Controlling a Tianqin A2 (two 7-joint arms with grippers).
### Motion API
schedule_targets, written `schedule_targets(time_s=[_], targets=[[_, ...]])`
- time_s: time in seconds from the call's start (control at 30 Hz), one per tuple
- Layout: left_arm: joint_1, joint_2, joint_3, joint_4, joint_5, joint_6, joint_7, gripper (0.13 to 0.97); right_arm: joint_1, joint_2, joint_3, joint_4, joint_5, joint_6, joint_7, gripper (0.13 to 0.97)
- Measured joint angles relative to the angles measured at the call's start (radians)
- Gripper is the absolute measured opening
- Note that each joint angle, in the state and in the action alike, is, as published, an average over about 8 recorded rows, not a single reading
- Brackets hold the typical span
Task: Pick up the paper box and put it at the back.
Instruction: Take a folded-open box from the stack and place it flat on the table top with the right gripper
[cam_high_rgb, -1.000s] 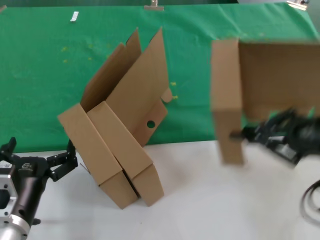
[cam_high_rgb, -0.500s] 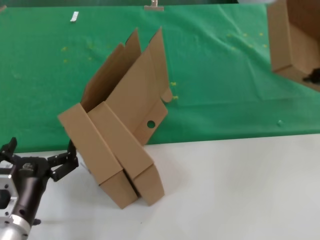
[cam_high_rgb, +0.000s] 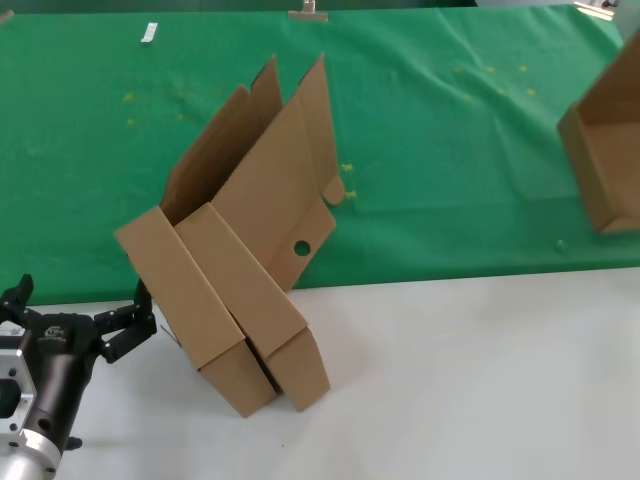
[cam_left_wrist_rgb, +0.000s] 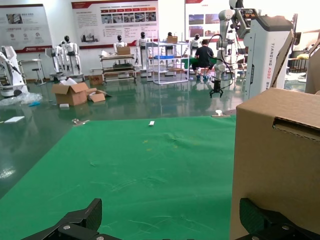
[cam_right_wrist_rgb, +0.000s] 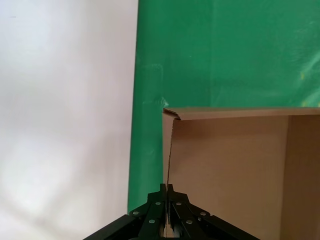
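Observation:
My right gripper should release the paper box on the green cloth (cam_high_rgb: 556, 188) (cam_right_wrist_rgb: 227, 95) just behind the white tabletop.
One brown paper box (cam_high_rgb: 598, 165) shows at the far right, tilted over the green cloth of the back (cam_high_rgb: 450, 130) and partly cut off by the view's edge. In the right wrist view my right gripper (cam_right_wrist_rgb: 166, 194) is shut on the thin side wall of this paper box (cam_right_wrist_rgb: 230, 165), with the green cloth (cam_right_wrist_rgb: 225, 50) beneath; that gripper itself is out of the head view. My left gripper (cam_high_rgb: 80, 302) waits open at the front left, beside two more cardboard boxes (cam_high_rgb: 230, 270). In the left wrist view the left gripper (cam_left_wrist_rgb: 172, 222) holds nothing.
The two other boxes lean together across the cloth's front edge, lids up, one with a small round hole (cam_high_rgb: 302, 248). One of them (cam_left_wrist_rgb: 277, 160) stands right by my left fingers (cam_left_wrist_rgb: 260, 222). White tabletop (cam_high_rgb: 450, 380) runs along the front.
The right gripper has carried its box from the front right up and backward to the far right over the green cloth. The left arm and the two leaning boxes have not moved.

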Motion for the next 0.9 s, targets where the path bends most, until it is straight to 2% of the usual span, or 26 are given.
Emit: schedule_targets(time_s=[0.47,0.73,0.9], targets=[[0.000,0.000,0.000,0.000,0.000,0.000,0.000,0.966,-0.053,-0.117,0.046,-0.015,0.006,0.099,0.054,0.153],[0.000,0.000,0.000,0.000,0.000,0.000,0.000,0.966,-0.073,-0.140,0.070,-0.016,0.014,0.138,0.068,0.156],[0.000,0.000,0.000,0.000,0.000,0.000,0.000,0.966,-0.081,-0.144,0.086,-0.016,0.022,0.144,0.072,0.188]])
